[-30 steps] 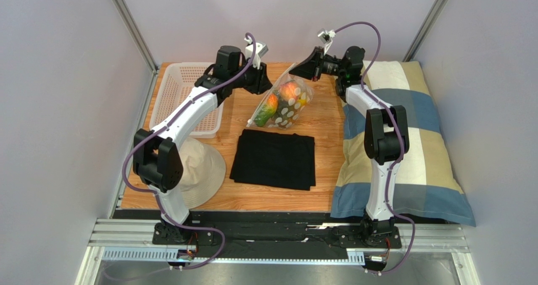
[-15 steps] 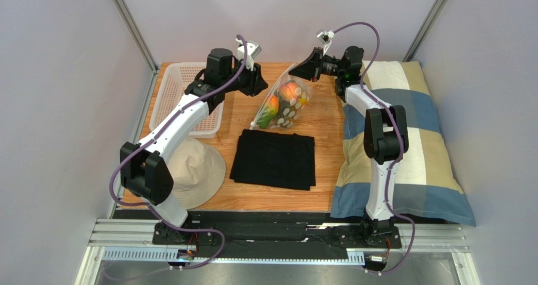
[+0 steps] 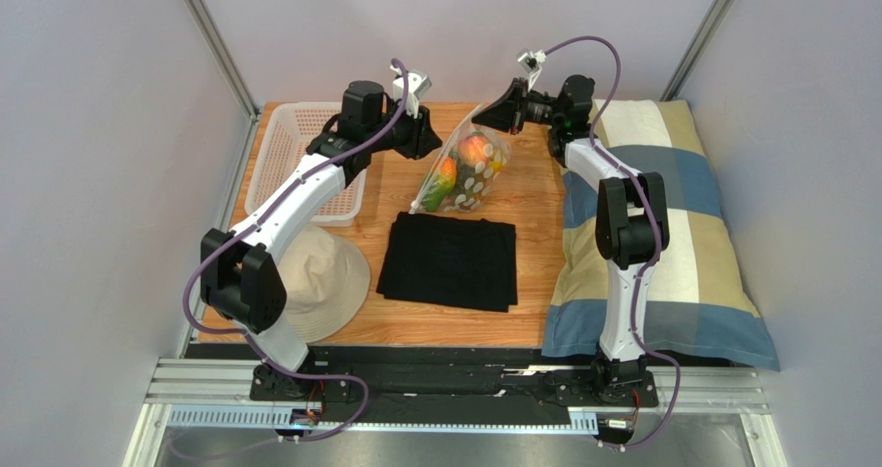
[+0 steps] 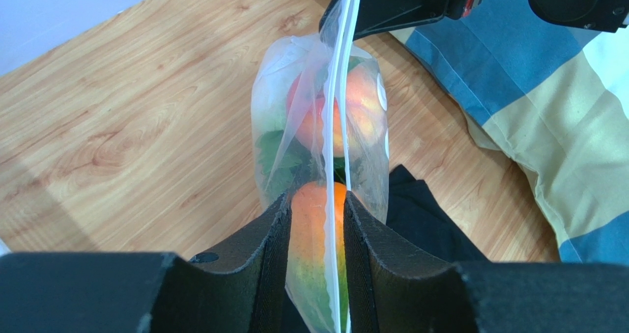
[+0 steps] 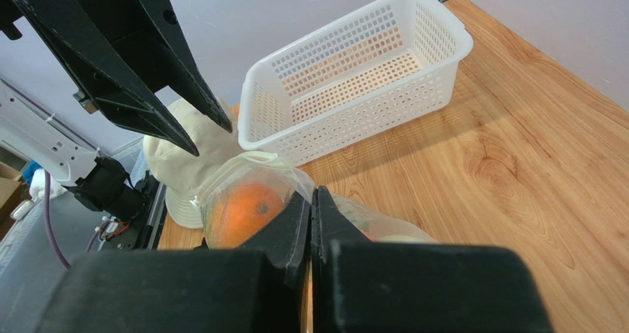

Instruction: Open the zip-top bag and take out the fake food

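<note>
I am holding the bag by its upper corner with my right gripper, which leaves the bag's opening a narrow slit, so I should take one zip edge of the bag (image 4: 345, 140) near the middle with my left gripper.
The zip-top bag (image 3: 468, 173) is clear with white dots and hangs tilted over the back of the wooden table. Its lower end rests by the black cloth. My right gripper (image 3: 489, 118) is shut on the bag's upper zip edge, and its jaws (image 5: 311, 197) are pressed together on the plastic. The fake food shows inside the bag: a peach (image 4: 354, 112), an orange-green mango (image 4: 314, 230) and green leaves. My left gripper (image 3: 433, 138) stands open at the bag's left side. The white zip strip (image 4: 336, 127) runs just beyond its fingertips (image 4: 316, 200), unpinched.
A white perforated basket (image 3: 300, 162) sits at the back left, with a beige hat (image 3: 326, 281) in front of it. A folded black cloth (image 3: 448, 260) lies mid-table. A checked pillow (image 3: 663, 229) lines the right side.
My left arm drew back a little to the left, and its gripper shifted slightly up and left beside the bag. The right gripper and the bag stayed put.
</note>
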Available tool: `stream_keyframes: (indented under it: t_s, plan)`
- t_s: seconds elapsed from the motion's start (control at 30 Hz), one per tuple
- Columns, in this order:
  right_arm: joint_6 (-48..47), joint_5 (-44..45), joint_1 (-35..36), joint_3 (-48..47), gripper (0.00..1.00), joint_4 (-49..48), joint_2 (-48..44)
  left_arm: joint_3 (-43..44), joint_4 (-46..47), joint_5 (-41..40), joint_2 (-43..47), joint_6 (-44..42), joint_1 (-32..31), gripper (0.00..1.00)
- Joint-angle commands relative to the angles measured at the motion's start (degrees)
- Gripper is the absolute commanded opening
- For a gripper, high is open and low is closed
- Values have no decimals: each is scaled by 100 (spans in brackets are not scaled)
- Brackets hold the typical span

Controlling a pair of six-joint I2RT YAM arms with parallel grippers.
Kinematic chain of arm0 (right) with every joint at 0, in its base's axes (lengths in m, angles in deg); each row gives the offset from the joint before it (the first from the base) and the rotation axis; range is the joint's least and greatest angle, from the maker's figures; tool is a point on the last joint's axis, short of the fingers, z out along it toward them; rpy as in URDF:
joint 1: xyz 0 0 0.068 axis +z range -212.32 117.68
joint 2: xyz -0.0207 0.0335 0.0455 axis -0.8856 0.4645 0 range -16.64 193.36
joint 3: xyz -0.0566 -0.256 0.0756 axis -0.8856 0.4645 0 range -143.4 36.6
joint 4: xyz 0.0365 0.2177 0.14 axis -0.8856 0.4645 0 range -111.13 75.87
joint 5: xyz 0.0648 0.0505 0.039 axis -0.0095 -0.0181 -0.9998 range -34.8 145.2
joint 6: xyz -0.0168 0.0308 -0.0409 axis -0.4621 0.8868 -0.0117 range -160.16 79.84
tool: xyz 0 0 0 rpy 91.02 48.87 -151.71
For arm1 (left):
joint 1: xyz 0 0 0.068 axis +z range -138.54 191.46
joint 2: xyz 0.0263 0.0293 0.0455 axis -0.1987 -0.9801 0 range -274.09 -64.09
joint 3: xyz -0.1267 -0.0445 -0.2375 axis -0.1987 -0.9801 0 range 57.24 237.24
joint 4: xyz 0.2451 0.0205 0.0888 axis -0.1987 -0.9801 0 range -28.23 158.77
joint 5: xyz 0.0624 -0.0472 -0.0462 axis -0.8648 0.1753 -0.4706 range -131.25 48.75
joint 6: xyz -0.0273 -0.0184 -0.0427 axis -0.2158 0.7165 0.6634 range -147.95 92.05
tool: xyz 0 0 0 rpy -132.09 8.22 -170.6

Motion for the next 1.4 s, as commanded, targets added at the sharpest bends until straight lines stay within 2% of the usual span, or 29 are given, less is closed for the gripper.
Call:
stream_keyframes:
  t_s: [0.0,0.37,0.5,0.53,0.57,0.6,0.63,0.67,0.7,0.73,0.77,0.87,1.03,1.17,1.3,1.37]
  plan:
    - [-112,-6,41,-239,0,-56,7,-80,206,214,-104,21,8,37]
    - [-111,-6,50,-282,0,-12,16,139,145,293,-517,83,-53,37]
    - [-155,143,59,-396,0,277,51,350,136,600,-911,144,-89,36]
    - [-216,248,59,-449,3,417,60,411,154,627,-974,188,-89,30]
    - [-278,319,59,-528,8,828,69,516,145,627,-1009,293,-89,17]
    - [-357,424,59,-633,19,1093,51,561,163,610,-1062,363,-89,13]
    - [-584,790,59,-695,26,1426,-45,587,250,592,-1079,442,-89,10]
    - [-717,1081,59,-765,33,2308,-115,640,294,575,-1088,652,-89,0]
    - [-849,1363,94,-844,52,2839,-185,684,329,566,-1115,750,-89,0]
    - [-1015,1914,120,-1150,62,3393,-308,728,417,583,-1132,846,-89,0]
    - [-1217,2284,138,-1318,66,4642,-361,772,470,583,-1141,1056,-89,0]
    - [-1098,3656,164,-1601,70,6048,-755,772,567,425,-1150,1417,-89,0]
    - [-1113,5167,392,-863,78,6535,-1802,509,1076,381,-1115,1831,-89,0]
    - [-1281,5646,849,-679,80,7150,-2225,307,1393,373,-1150,2270,-98,0]
    - [-1097,5716,1306,-266,81,6967,-2515,272,1393,285,-1176,2473,-98,0]
    - [-990,5865,1403,-370,81,7289,-2401,210,1393,258,-1133,2535,-98,0]
